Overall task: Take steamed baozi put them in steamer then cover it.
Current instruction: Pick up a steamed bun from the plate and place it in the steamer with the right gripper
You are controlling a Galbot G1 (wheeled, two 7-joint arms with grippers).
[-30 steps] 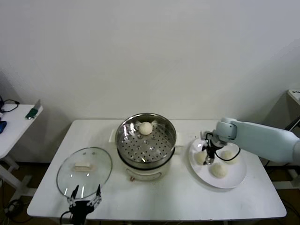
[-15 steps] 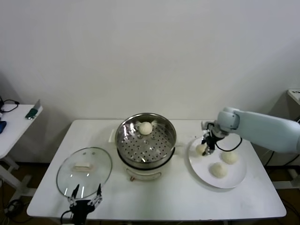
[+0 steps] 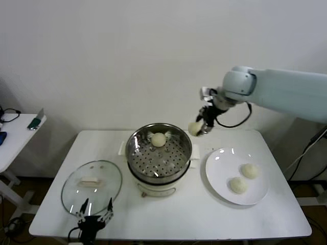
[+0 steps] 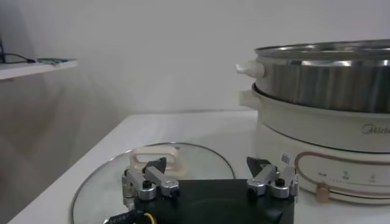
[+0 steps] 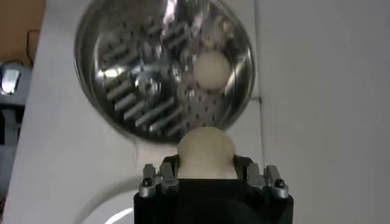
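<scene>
The baozi, now in the air beside the steamer, will come out of my right gripper on the steamer tray's side (image 3: 139, 152) (image 5: 178, 19) nearest the cover, and it will rest beside the baozi lying there.
My right gripper (image 3: 198, 127) is shut on a steamed baozi (image 3: 194, 128) and holds it in the air just right of the steamer (image 3: 159, 158), above its rim. The right wrist view shows that baozi (image 5: 206, 152) between the jaws, with the steamer's perforated tray (image 5: 159, 70) below. One baozi (image 3: 159, 139) lies at the back of the tray. Two baozi (image 3: 250, 170) (image 3: 237, 185) remain on the white plate (image 3: 219, 173). The cover (image 3: 92, 187) lies flat on the table at left. My left gripper (image 3: 93, 218) is open, low at the front edge near the cover.
The white table (image 3: 168, 214) carries everything. A side table (image 3: 15, 135) with small items stands at far left. The steamer's cream base (image 4: 323, 131) and the cover's handle (image 4: 157, 159) show in the left wrist view.
My right gripper closed on a baozi on the plate, lifted it and carried it up and left toward the steamer. Two baozi are left on the plate. The left arm stayed put.
</scene>
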